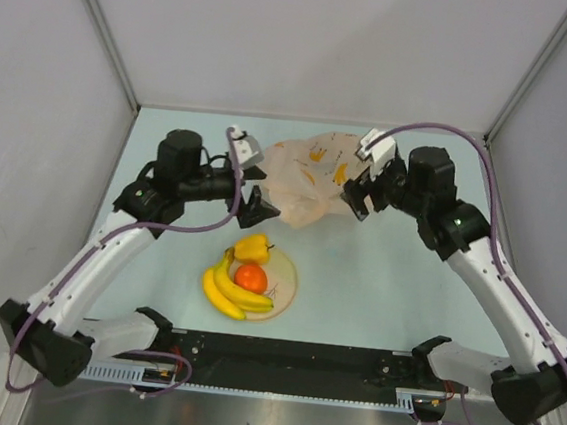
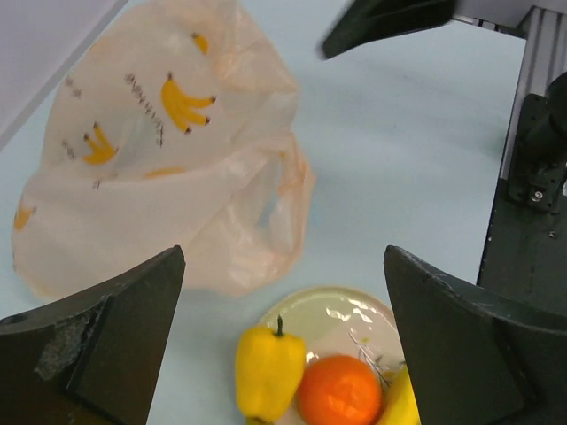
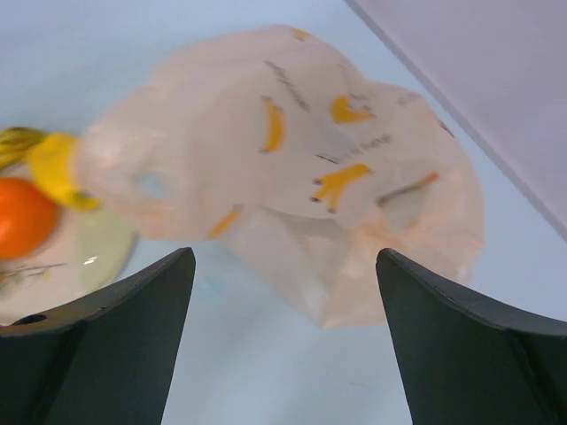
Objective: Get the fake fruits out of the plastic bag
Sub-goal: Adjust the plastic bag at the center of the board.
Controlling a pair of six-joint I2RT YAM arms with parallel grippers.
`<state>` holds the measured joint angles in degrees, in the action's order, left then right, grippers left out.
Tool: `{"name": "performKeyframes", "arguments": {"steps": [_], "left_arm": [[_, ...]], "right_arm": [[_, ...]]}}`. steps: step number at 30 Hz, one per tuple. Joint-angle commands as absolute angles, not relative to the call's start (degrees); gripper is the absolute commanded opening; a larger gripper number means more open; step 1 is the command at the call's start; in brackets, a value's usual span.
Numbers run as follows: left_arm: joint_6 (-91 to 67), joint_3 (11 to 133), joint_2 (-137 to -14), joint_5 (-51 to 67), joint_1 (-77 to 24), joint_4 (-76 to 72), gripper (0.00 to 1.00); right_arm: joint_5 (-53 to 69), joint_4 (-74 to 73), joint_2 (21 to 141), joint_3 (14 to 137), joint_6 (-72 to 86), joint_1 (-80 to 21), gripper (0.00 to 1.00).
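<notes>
The near edge (image 1: 321, 215) (image 2: 299, 177) of the peach plastic bag, just behind the cream plate, is next for my left gripper, which should go there and close.
The peach plastic bag (image 1: 312, 175) with orange banana prints lies crumpled at the back middle of the table; it also shows in the left wrist view (image 2: 168, 150) and the right wrist view (image 3: 292, 168). The yellow pepper (image 1: 252, 247), orange ball (image 1: 251, 277) and banana bunch (image 1: 228, 290) rest on the cream plate (image 1: 286, 273). My left gripper (image 1: 254, 208) is open and empty at the bag's left edge, above the pepper (image 2: 266, 367). My right gripper (image 1: 353, 197) is open and empty at the bag's right edge. The mango and grapes are not visible.
Grey walls close in the back and both sides. The black base rail (image 1: 280, 358) runs along the near edge. Bare pale-blue table (image 1: 397, 284) shows to the right of the plate.
</notes>
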<state>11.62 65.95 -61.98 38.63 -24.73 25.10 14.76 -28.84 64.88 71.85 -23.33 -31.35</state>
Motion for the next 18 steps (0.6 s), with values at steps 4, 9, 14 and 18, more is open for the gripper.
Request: {"name": "performKeyframes", "arguments": {"steps": [4, 9, 14, 18], "left_arm": [[28.6, 79.4, -76.4, 30.8, -38.3, 27.2, 1.00], [38.9, 74.5, -80.8, 18.0, -47.6, 21.6, 1.00], [41.9, 72.0, -87.9, 2.8, -53.2, 9.2, 0.97], [40.8, 76.0, -90.9, -3.6, -52.4, 9.5, 0.12]], "right_arm": [[5.6, -17.0, 77.6, 72.9, -17.3, -20.1, 0.88], [-1.8, -11.7, 84.1, 72.9, -21.5, -18.7, 0.96], [-0.5, -8.0, 90.2, 72.8, -19.6, -14.7, 0.98], [-0.6, -5.9, 95.9, 72.8, -20.3, -13.9, 0.89]]}}
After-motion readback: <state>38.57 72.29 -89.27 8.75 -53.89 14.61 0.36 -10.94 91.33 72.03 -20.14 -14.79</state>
